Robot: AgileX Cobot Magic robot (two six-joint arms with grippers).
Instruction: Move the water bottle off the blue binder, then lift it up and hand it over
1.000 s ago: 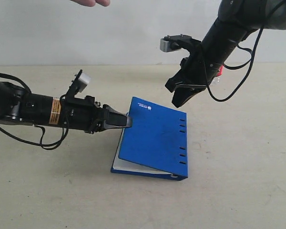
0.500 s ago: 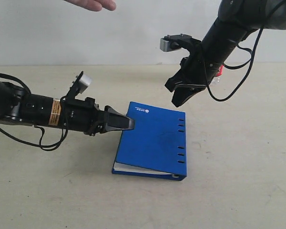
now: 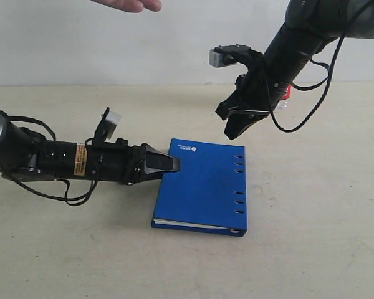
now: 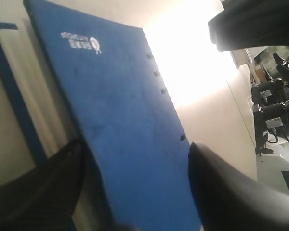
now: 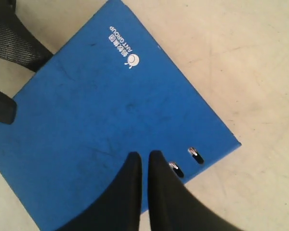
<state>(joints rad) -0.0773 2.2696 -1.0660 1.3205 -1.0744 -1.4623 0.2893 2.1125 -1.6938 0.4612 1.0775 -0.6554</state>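
Note:
The blue binder's spine corner lies flat, so my left gripper pinches and lifts the binder cover's loose edge [image 3: 162, 180] before my right gripper takes that corner.
The blue binder [image 3: 202, 187] lies flat on the table, white logo at its far corner. My left gripper [image 3: 168, 164] reaches low to the binder's left edge. In the left wrist view the gripper [image 4: 135, 147] stands open with the blue cover [image 4: 120, 106] running between its spread fingers, white pages [image 4: 19, 96] showing beside one of them. My right gripper [image 3: 232, 132] hangs shut above the binder's far right corner, holding nothing; its wrist view shows the closed fingers [image 5: 135, 178] over the binder [image 5: 96, 120]. The water bottle [image 3: 286, 98] stands off the binder, mostly hidden behind the right arm.
A person's open hand [image 3: 129, 5] hovers at the top of the exterior view, above the left arm. The beige table [image 3: 311, 237] stretches around the binder, and a pale wall stands behind it.
The left arm has come down, and the binder's raised left edge has dropped until the binder lies flat. The hand at the top has slid right. The right arm has stayed put.

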